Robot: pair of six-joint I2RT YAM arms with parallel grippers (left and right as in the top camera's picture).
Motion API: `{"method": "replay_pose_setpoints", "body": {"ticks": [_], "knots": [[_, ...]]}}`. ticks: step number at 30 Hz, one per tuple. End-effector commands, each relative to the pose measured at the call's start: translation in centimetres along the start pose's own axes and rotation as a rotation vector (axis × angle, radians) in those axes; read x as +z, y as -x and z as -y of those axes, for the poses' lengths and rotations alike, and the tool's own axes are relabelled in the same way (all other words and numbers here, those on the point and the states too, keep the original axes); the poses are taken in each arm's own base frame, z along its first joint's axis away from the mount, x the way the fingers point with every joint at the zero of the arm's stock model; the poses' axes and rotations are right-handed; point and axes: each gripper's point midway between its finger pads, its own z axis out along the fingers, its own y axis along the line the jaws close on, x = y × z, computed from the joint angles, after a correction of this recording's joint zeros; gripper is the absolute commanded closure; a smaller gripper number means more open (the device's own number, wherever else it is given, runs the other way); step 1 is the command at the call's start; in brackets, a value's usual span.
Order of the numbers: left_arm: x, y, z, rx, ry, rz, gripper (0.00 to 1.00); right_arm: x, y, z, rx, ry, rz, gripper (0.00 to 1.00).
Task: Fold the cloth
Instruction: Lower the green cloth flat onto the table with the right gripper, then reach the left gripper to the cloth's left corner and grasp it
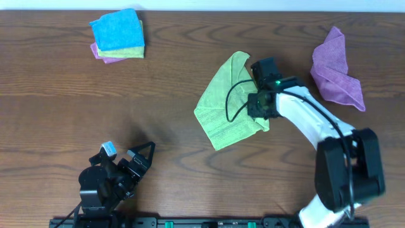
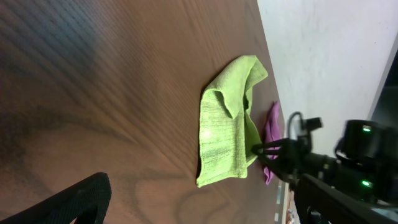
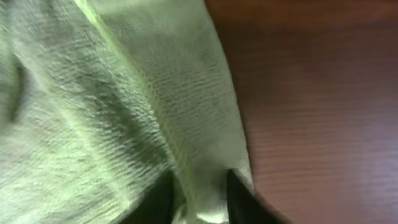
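I will next move my left gripper to the near corner [image 1: 216, 143] [image 2: 203, 178] of the lime green cloth and close it there, so that both grippers can lift the cloth.
A lime green cloth [image 1: 224, 104] lies partly folded at the table's middle, its upper edge turned over. It also shows in the left wrist view [image 2: 227, 127] and fills the right wrist view [image 3: 112, 99]. My right gripper [image 1: 261, 107] is at the cloth's right edge, shut on a pinch of the cloth between its dark fingers [image 3: 199, 199]. My left gripper [image 1: 136, 158] is open and empty near the table's front left, far from the cloth.
A stack of folded cloths, blue on top [image 1: 118, 35], sits at the back left. A crumpled purple cloth [image 1: 337, 69] lies at the back right. It shows past the green cloth in the left wrist view [image 2: 271, 127].
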Motion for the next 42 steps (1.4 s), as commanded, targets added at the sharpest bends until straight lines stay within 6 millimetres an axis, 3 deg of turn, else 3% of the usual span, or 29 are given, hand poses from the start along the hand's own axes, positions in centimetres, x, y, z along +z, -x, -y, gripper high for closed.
{"method": "replay_pose_setpoints", "body": {"ticks": [1, 2, 7, 10, 12, 19, 29, 42], "knots": [[-0.3, 0.1, 0.6, 0.003, -0.015, 0.0, 0.05, 0.7, -0.3, 0.6, 0.03, -0.024, -0.015, 0.95], [-0.3, 0.1, 0.6, 0.003, -0.015, -0.001, 0.04, 0.5, -0.1, 0.7, 0.031, -0.026, -0.008, 0.99], [-0.3, 0.1, 0.6, -0.086, -0.015, -0.001, 0.04, -1.2, 0.2, 1.8, 0.032, -0.074, 0.028, 0.99], [-0.2, -0.1, 0.7, -0.134, -0.018, -0.011, 0.0, -3.8, 0.5, 3.0, 0.084, -0.108, 0.08, 0.99], [-0.2, -0.2, 0.5, -0.177, -0.016, -0.017, 0.04, -5.5, 0.7, 3.3, 0.107, -0.096, 0.118, 0.99], [0.2, -1.0, -0.1, -0.212, -0.011, -0.057, 0.04, -10.2, 1.4, 4.0, 0.188, -0.019, 0.223, 0.99], [2.6, -3.6, 1.1, -0.147, -0.044, -0.21, 0.04, -10.3, 0.7, 3.2, 0.183, 0.034, 0.188, 0.99], [9.5, -7.3, 2.4, -0.163, -0.055, -0.404, 0.04, -10.2, 0.2, 3.2, 0.195, 0.036, 0.168, 0.99]]}}
